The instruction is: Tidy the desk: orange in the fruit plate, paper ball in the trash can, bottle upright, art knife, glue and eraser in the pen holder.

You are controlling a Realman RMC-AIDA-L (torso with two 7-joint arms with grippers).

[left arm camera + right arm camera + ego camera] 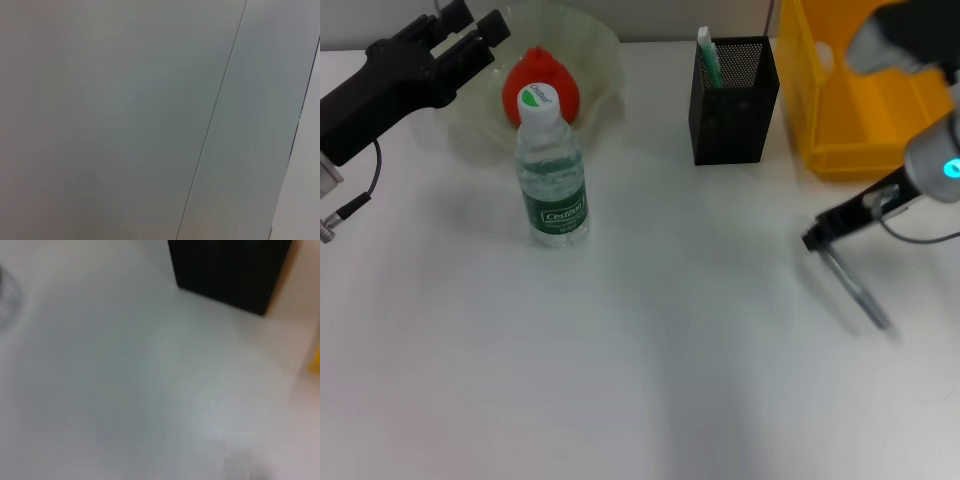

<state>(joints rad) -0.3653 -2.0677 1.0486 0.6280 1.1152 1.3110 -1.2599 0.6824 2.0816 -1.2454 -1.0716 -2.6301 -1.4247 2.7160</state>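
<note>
My right gripper will release the art knife in the black mesh pen holder (740, 66), next to the green-and-white stick.
The orange (542, 82) lies in the pale-green fruit plate (605, 50) at the back left. In front of it the bottle (551, 180) stands upright. My left gripper (472, 28) hovers open and empty beside the plate's left rim. The black mesh pen holder (733, 100) holds a green-and-white stick (708, 58), perhaps the glue. My right gripper (815, 240) is low over the table in front of the yellow trash can (865, 110), shut on a thin grey blurred stick that looks like the art knife (860, 292). A whitish thing, likely the paper ball, is in the yellow trash can, and the eraser is out of view.
The right wrist view shows white table with the pen holder (230, 270) at one edge. The left wrist view shows only a plain grey surface. The white table (620, 380) stretches wide in front of the bottle.
</note>
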